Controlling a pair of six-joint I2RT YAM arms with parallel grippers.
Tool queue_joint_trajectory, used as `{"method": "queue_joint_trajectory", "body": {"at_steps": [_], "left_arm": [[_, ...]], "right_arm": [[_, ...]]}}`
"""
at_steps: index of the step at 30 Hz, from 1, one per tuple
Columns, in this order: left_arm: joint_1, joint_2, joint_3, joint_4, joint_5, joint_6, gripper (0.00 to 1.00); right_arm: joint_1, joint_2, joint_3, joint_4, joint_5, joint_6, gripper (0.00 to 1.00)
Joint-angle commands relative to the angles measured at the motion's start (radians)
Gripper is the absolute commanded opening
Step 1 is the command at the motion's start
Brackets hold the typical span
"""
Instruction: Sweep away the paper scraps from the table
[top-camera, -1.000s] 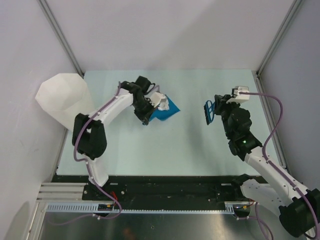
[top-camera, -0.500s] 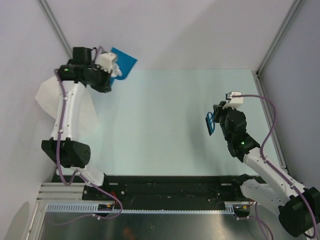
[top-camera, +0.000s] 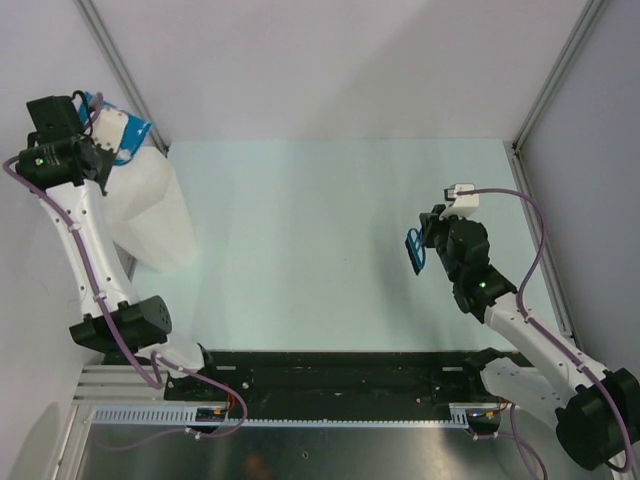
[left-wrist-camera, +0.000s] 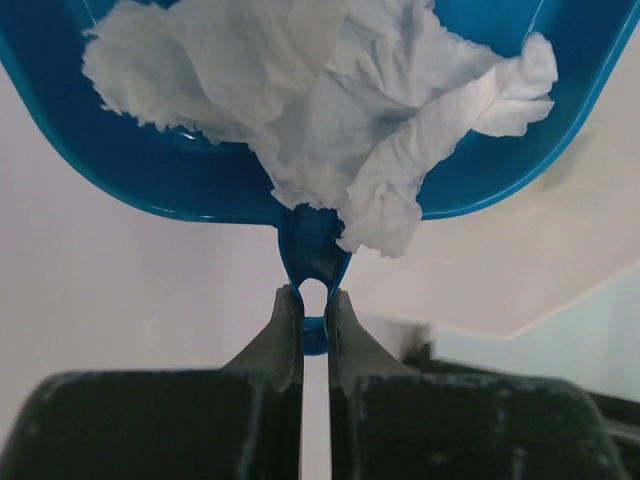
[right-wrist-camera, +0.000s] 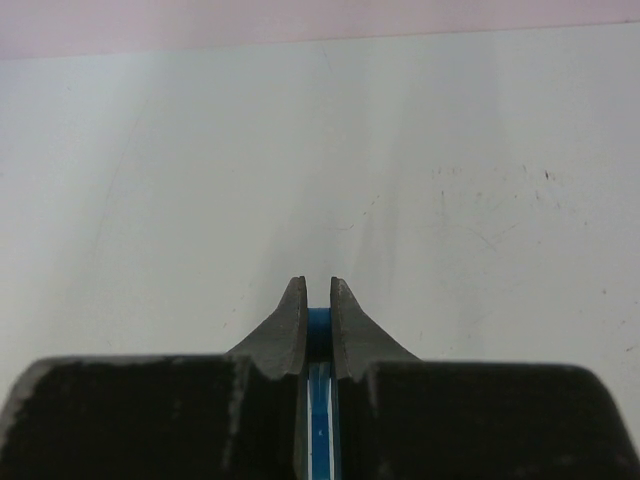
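Next, my left gripper puts down and releases the blue dustpan on the middle of the mint-green table (top-camera: 334, 255), between the bin and the brush.
My left gripper (top-camera: 100, 140) is shut on the handle of a blue dustpan (top-camera: 137, 129) and holds it high over the tall white bin (top-camera: 150, 215) at the far left. In the left wrist view the gripper (left-wrist-camera: 314, 300) pinches the handle loop, and the dustpan (left-wrist-camera: 180, 190) holds a heap of crumpled white paper scraps (left-wrist-camera: 330, 90). My right gripper (top-camera: 425, 245) is shut on a small blue brush (top-camera: 413, 250) above the right part of the mint-green table (top-camera: 320, 230). The right wrist view shows the gripper (right-wrist-camera: 318, 290) on the brush handle (right-wrist-camera: 318, 420). No scraps show on the table.
Grey walls and metal frame rails (top-camera: 120, 70) border the table. The bin stands against the left wall at the table's far left corner. A black rail (top-camera: 330, 365) runs along the near edge by the arm bases.
My left arm has swung the loaded dustpan from the table's middle up and left, over the bin. My right gripper with the brush has barely moved.
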Motion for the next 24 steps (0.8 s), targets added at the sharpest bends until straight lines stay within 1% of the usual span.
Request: {"method": "queue_joint_trajectory", "body": {"at_steps": [1,2,3,4,5,6,7,8,9,10,11,12,13,14,15,17,18,19,20,22,24], "left_arm": [[0.012,-0.032,0.012,0.056,-0.422,0.188,0.0],[0.003,-0.043,0.001,0.089,-0.484,0.219,0.0],[-0.023,-0.055,-0.042,0.123,-0.553,0.248,0.0],[-0.04,-0.069,-0.07,0.163,-0.693,0.31,0.0],[-0.06,-0.102,-0.102,0.273,-0.746,0.35,0.0],[-0.104,-0.119,-0.175,0.333,-0.801,0.389,0.0],[-0.129,-0.135,-0.215,0.39,-0.844,0.478,0.0],[-0.15,-0.15,-0.26,0.515,-0.931,0.526,0.0],[-0.182,-0.176,-0.353,0.594,-0.969,0.58,0.0],[-0.193,-0.193,-0.405,0.678,-0.995,0.705,0.0],[-0.197,-0.207,-0.503,0.838,-1.036,0.767,0.0],[-0.201,-0.239,-0.549,0.914,-1.055,0.889,0.0],[-0.201,-0.257,-0.597,0.989,-1.072,0.96,0.0],[-0.201,-0.277,-0.648,1.145,-1.078,1.029,0.0],[-0.201,-0.299,-0.727,1.207,-1.078,1.146,0.0],[-0.201,-0.334,-0.775,1.326,-1.075,1.23,0.0],[-0.201,-0.345,-0.819,1.404,-1.057,1.341,0.0],[-0.201,-0.357,-0.849,1.502,-1.046,1.412,0.0],[-0.201,-0.359,-0.867,1.613,-1.04,1.456,0.0],[-0.204,-0.356,-0.851,1.621,-1.035,1.462,0.0],[-0.204,-0.344,-0.793,1.619,-1.015,1.41,0.0]], "right_arm": [[-0.004,0.007,0.0,0.047,-0.025,-0.014,0.0],[-0.004,0.009,0.0,0.047,-0.025,-0.014,0.0],[-0.004,0.007,0.0,0.05,-0.023,-0.012,0.0],[-0.004,0.007,-0.001,0.052,-0.025,-0.012,0.0],[-0.002,0.007,-0.001,0.053,-0.025,-0.011,0.0],[-0.004,0.007,-0.001,0.055,-0.023,-0.012,0.0],[-0.002,0.007,-0.003,0.061,-0.025,-0.012,0.0],[-0.004,0.007,-0.003,0.064,-0.029,-0.012,0.0],[-0.004,0.007,-0.003,0.066,-0.032,-0.012,0.0],[-0.004,0.006,-0.003,0.069,-0.041,-0.011,0.0],[-0.004,0.002,-0.001,0.069,-0.046,-0.009,0.0],[-0.004,-0.002,-0.001,0.069,-0.048,-0.009,0.0],[-0.004,-0.007,-0.003,0.063,-0.051,-0.009,0.0],[-0.004,-0.016,-0.003,0.061,-0.049,-0.009,0.0],[-0.004,-0.028,-0.001,0.058,-0.049,-0.01,0.0],[-0.004,-0.039,-0.003,0.055,-0.04,-0.012,0.0],[-0.004,-0.044,-0.003,0.055,-0.04,-0.014,0.0],[-0.004,-0.042,-0.001,0.06,-0.038,-0.014,0.0],[-0.004,-0.042,-0.001,0.063,-0.04,-0.014,0.0],[-0.004,-0.039,-0.003,0.067,-0.046,-0.004,0.0],[-0.001,-0.039,-0.001,0.066,-0.048,0.003,0.0]]}}
